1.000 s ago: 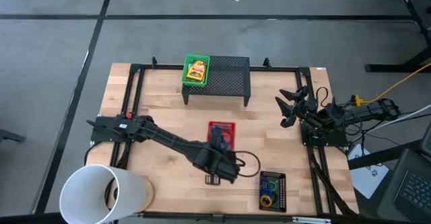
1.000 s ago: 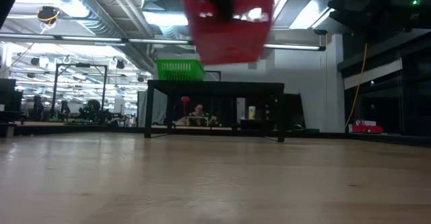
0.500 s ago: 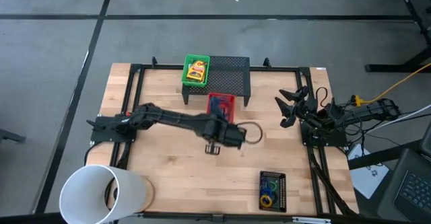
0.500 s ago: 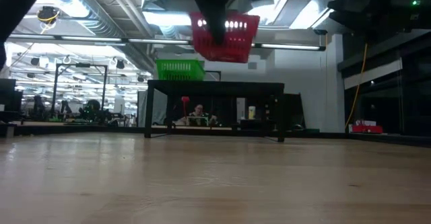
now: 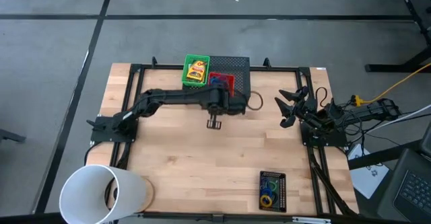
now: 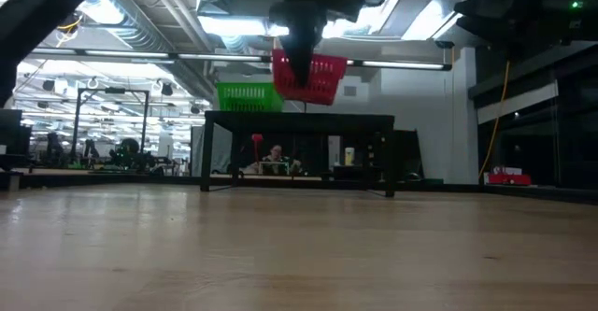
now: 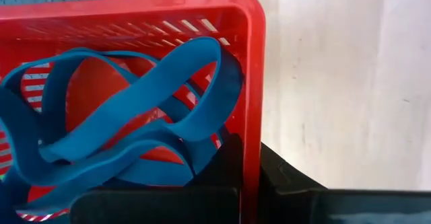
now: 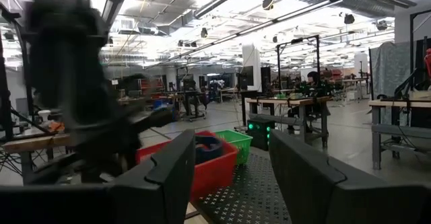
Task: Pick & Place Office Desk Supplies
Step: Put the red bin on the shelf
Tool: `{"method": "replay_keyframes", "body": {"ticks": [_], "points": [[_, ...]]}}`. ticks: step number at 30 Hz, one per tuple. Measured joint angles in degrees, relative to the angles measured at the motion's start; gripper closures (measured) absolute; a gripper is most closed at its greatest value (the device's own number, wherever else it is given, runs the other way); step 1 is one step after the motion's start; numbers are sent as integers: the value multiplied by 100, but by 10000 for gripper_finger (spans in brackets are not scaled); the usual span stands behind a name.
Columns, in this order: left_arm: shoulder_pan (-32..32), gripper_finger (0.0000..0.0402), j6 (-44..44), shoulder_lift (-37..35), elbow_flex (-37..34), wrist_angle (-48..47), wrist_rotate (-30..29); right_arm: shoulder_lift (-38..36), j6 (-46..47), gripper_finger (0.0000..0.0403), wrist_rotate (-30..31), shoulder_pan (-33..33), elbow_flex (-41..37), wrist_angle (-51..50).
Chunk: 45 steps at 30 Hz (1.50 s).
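Observation:
My left gripper is holding the red tray. Next, I set it free on the black mesh shelf (image 5: 225,73), beside the green tray.
A red mesh tray (image 5: 221,81) with a blue cord bundle (image 7: 128,116) in it hangs above the black mesh shelf (image 5: 236,72) at the table's far side. My left gripper (image 5: 224,93) is shut on it. The low view shows the red tray (image 6: 316,76) tilted in the air. A green tray (image 5: 196,70) holding a yellow crayon box (image 5: 196,69) stands on the shelf's left end. My right gripper (image 5: 284,111) waits open at the table's right edge, its fingers (image 8: 168,173) apart with nothing between them. My left gripper pinches the red tray's side wall (image 7: 253,116) at its rim, one finger (image 7: 219,163) inside the tray and one (image 7: 286,180) outside. It comes from above, slanting toward the far edge. The tray is lifted clear and hangs tilted below the fingers.
A black tray (image 5: 273,189) with coloured rubber-band rings lies near the front right. A big white cylinder (image 5: 101,194) lies at the front left corner. A black frame (image 5: 135,96) runs around the wooden tabletop.
My left gripper has swung from the table's middle toward the far edge, carrying the red tray with the blue cord bundle. The tray stayed lifted and now hangs over the black shelf beside the green tray.

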Motion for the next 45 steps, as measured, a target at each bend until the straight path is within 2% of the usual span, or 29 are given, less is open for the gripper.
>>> {"method": "replay_keyframes", "body": {"ticks": [6, 17, 45], "points": [[484, 400, 261, 0, 0, 288, 394, 0, 0, 214, 0, 0, 0, -52], [1009, 400, 572, 0, 0, 429, 602, 0, -2, 214, -2, 0, 0, -205], [1529, 400, 763, -13, 0, 540, 902, 0, 7, 214, -4, 0, 0, -381]]}}
